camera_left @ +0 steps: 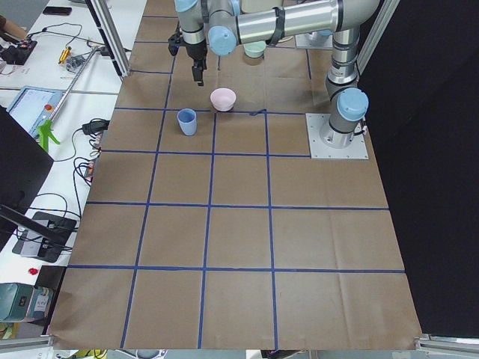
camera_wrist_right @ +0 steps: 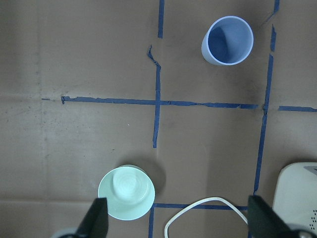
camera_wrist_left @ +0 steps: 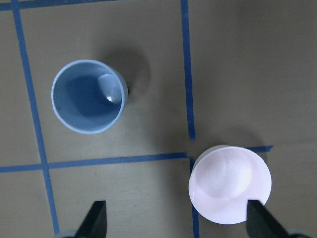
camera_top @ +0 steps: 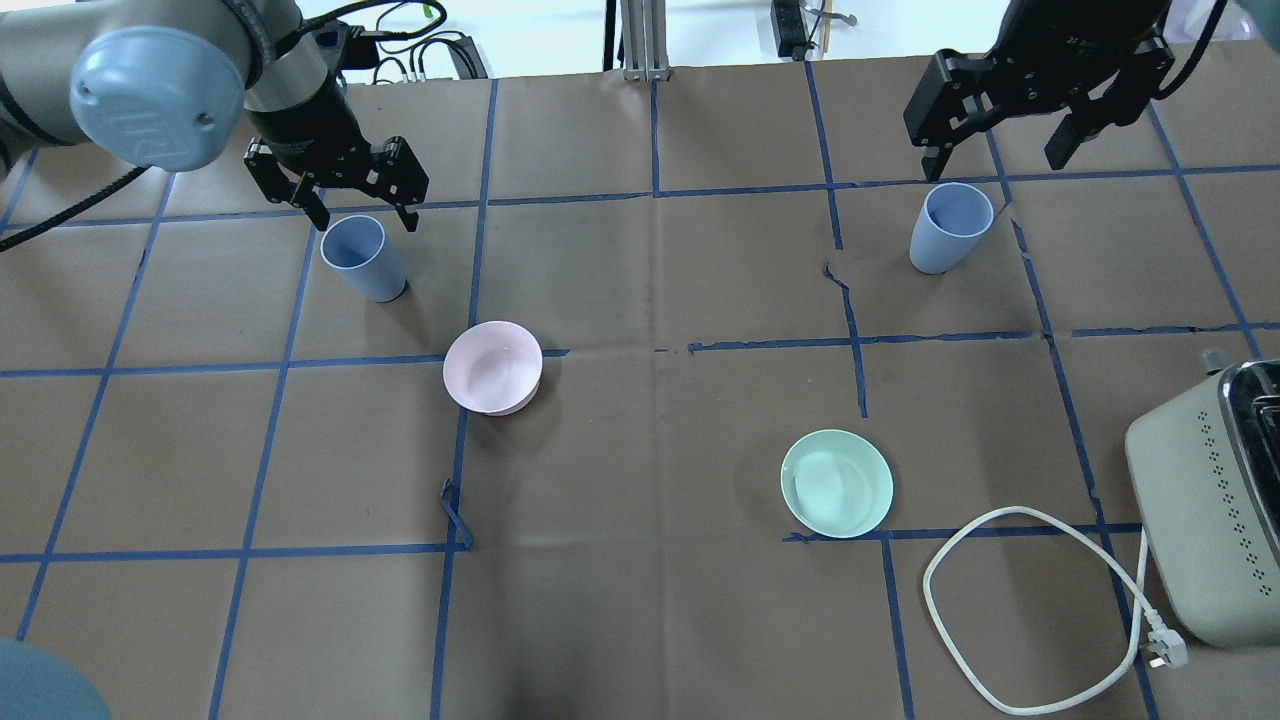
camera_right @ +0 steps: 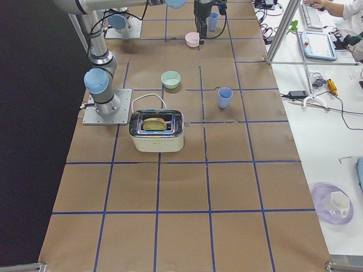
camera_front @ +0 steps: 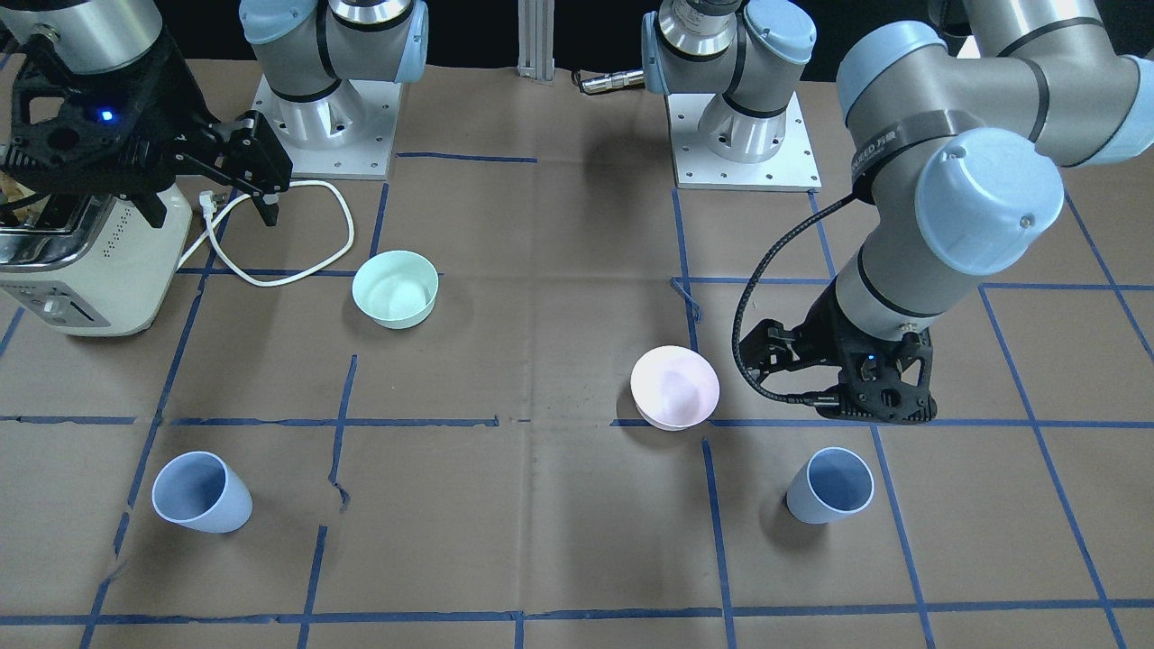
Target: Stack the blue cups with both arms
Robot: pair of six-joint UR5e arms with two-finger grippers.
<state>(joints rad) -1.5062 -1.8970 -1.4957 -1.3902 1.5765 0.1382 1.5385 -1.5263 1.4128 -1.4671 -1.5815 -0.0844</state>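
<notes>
My left gripper is going to grab something. It will close on the pale blue cup's rim [camera_front: 809, 476] [camera_wrist_left: 123, 100], on the side that faces the pale pink bowl.
Two pale blue cups stand upright and far apart on the brown table. One cup [camera_top: 362, 258] [camera_front: 831, 487] is on my left side. My left gripper [camera_top: 365, 208] [camera_front: 870, 410] hovers open and empty just short of and above it. The left wrist view shows this cup [camera_wrist_left: 88, 103] ahead of the open fingertips [camera_wrist_left: 96, 220]. The other cup [camera_top: 950, 228] [camera_front: 200, 492] is on my right side. My right gripper [camera_top: 994, 165] [camera_front: 242, 205] is open and empty, high above the table. The right wrist view shows that cup [camera_wrist_right: 228, 40] far below.
A pale pink bowl [camera_top: 492, 366] [camera_wrist_left: 230, 184] sits near the left cup. A mint-green bowl [camera_top: 837, 483] [camera_wrist_right: 126, 193] sits on the right side. A cream toaster [camera_top: 1215, 500] [camera_front: 90, 261] with a white cord [camera_top: 1030, 610] stands at the near right.
</notes>
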